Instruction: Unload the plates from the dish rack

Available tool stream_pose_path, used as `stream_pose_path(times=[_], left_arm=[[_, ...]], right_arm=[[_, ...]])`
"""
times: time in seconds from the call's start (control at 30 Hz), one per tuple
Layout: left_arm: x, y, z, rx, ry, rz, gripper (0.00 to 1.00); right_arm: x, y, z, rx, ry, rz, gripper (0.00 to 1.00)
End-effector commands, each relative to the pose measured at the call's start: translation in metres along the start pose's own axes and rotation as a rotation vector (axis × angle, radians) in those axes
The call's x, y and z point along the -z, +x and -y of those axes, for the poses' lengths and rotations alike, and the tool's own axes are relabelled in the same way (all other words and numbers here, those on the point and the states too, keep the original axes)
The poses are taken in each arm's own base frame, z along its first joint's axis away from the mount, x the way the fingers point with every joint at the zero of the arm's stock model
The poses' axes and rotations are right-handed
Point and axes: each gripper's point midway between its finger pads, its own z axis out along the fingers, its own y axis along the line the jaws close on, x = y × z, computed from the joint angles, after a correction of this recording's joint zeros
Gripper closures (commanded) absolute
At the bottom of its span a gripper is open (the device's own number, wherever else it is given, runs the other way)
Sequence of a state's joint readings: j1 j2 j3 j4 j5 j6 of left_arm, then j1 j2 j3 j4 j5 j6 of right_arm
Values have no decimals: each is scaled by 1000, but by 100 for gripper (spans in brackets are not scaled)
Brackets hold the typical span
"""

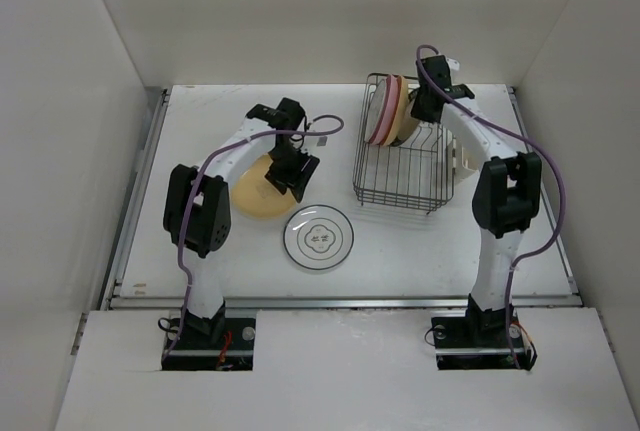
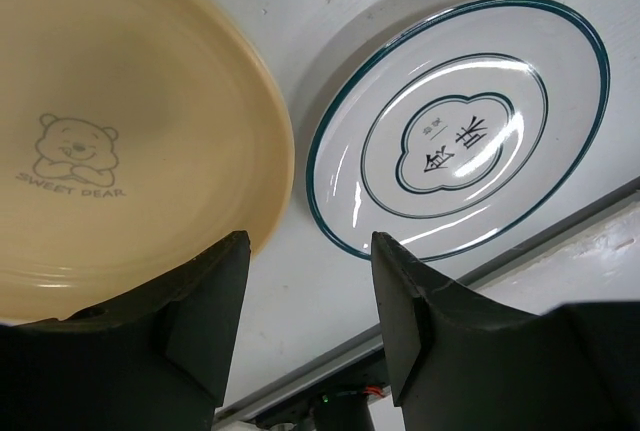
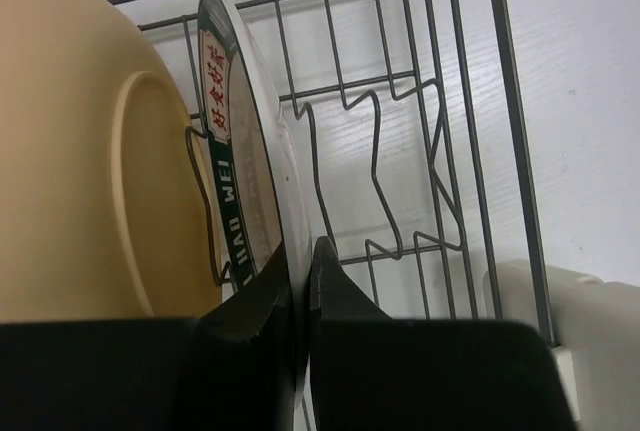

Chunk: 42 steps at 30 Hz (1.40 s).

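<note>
Next, my right gripper lets go of the white plate with white letters on its teal band so that it sits on top of the flat white plate [image 1: 319,231] with the teal rim.
The dark wire dish rack [image 1: 400,183] stands at the back right with several plates [image 1: 388,111] upright at its far end. My right gripper [image 3: 303,256] is shut on the rim of a white plate with a dark lettered rim [image 3: 240,181]; a cream plate [image 3: 80,151] stands behind it. My right gripper also shows in the top view [image 1: 428,101]. A cream plate with a bear print [image 2: 110,121] and a white plate with a teal rim and centre motif [image 2: 470,121] lie flat on the table. My left gripper [image 2: 310,281] is open and empty above the gap between them.
The front rail of the table [image 1: 340,301] runs below the flat plates. White walls enclose the table on the left, back and right. A cream block [image 3: 570,321] sits beside the rack on its right.
</note>
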<state>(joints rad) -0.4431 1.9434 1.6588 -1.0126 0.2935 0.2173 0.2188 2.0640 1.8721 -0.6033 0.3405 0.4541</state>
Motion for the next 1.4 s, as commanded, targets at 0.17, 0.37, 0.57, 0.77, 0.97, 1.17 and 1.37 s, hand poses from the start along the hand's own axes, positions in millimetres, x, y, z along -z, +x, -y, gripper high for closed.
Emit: stream_pose_path(times=[0.17, 0.37, 0.57, 0.77, 0.97, 1.17, 1.37], left_arm=[[36, -8, -9, 21, -78, 63, 51], [44, -13, -9, 35, -92, 91, 51], [52, -17, -14, 54, -135, 114, 51], [70, -20, -27, 96, -218, 158, 51], [87, -9, -74, 237, -342, 198, 51], [123, 17, -136, 468, -389, 278, 50], [119, 27, -143, 494, -392, 262, 50]], right_arm=[[68, -95, 2, 33, 11, 273, 100], [120, -139, 22, 100, 138, 424, 100], [157, -151, 55, 98, 326, 474, 100], [220, -147, 28, 106, 33, 503, 100], [282, -23, -94, 374, -824, 254, 100], [314, 152, -146, 564, -1233, -152, 100], [302, 216, -165, 531, -1256, -261, 100]])
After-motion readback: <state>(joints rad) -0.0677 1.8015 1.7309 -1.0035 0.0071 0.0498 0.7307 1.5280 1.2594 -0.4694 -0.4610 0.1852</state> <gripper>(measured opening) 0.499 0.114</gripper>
